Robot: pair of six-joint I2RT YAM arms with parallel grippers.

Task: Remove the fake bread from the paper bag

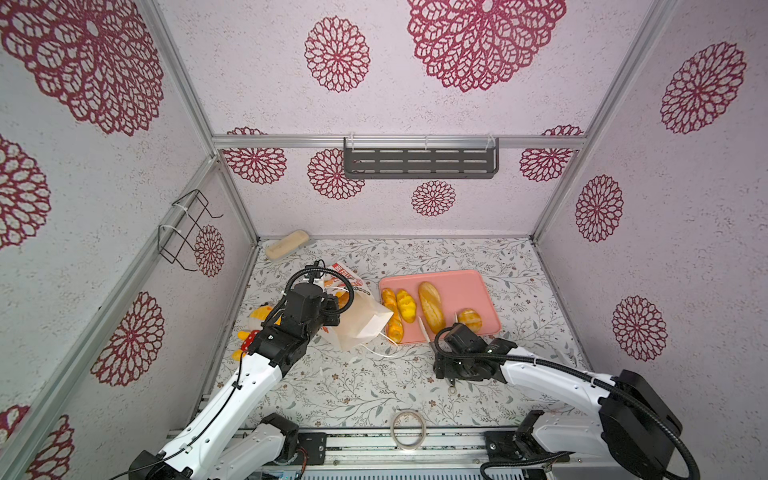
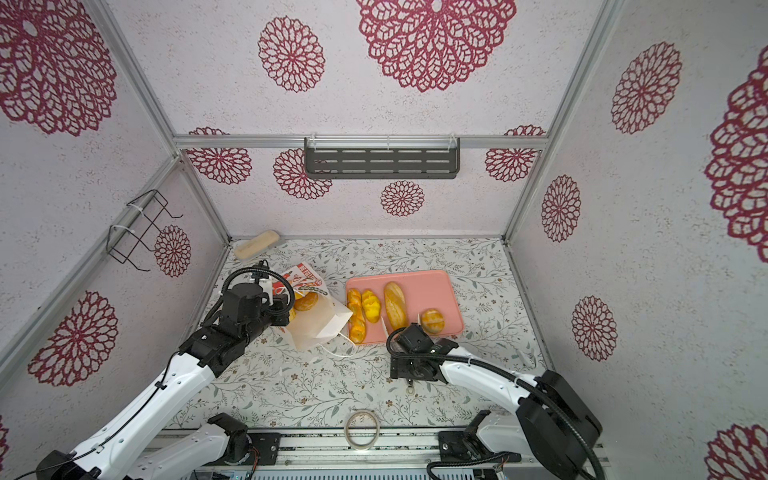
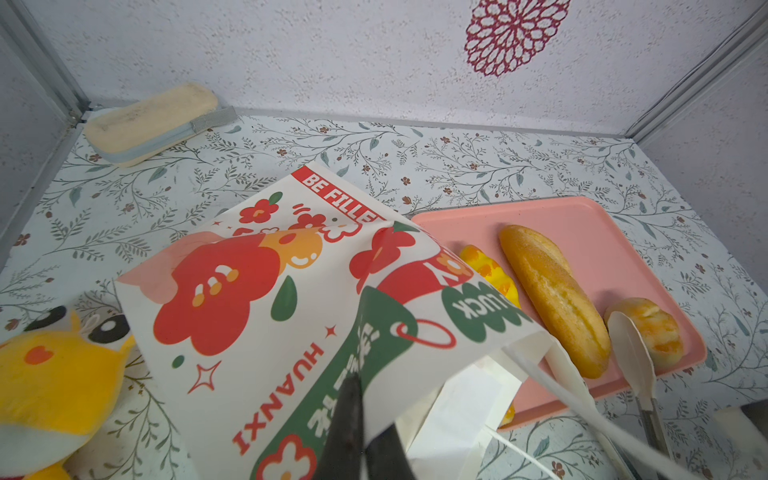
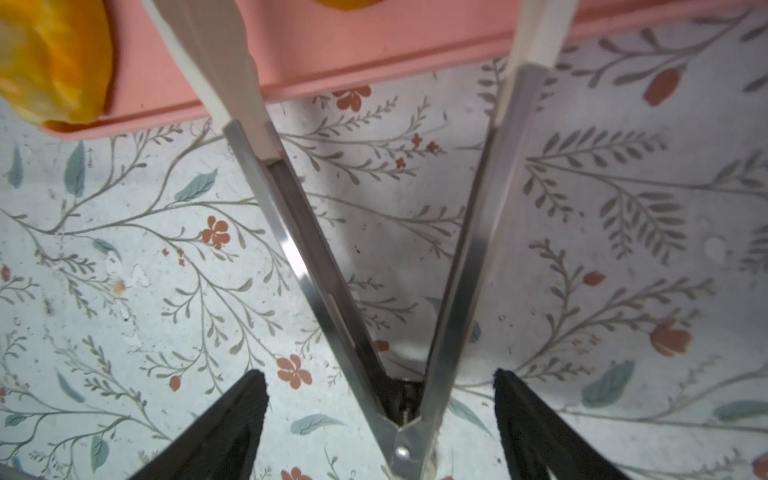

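Note:
My right fingers straddle the metal tongs' hinge end, so next I grip the tongs farther (image 4: 342, 336) along their arms before reaching into the paper bag.
The paper bag (image 1: 365, 322) (image 3: 257, 291), white with red flowers printed on it, lies tipped on the table left of the pink tray (image 1: 478, 286). My left gripper (image 3: 361, 386) is shut on the bag's printed wall near its mouth. One golden bread (image 2: 306, 301) shows inside the bag. Several fake breads lie on the tray: a braided roll (image 1: 392, 318), a yellow bun (image 1: 406, 306), a long loaf (image 1: 431, 306) and a round bun (image 1: 469, 319). My right gripper (image 4: 380, 386) is open, its fingers (image 4: 245, 411) clear of the metal tongs (image 4: 291, 232) between them.
A yellow plush toy (image 1: 259, 316) lies left of the bag under my left arm. A beige block (image 1: 286, 245) sits in the far left corner. A tape ring (image 1: 408, 428) lies at the front edge. A wire rack (image 1: 187, 228) and a shelf (image 1: 419, 160) hang on the walls.

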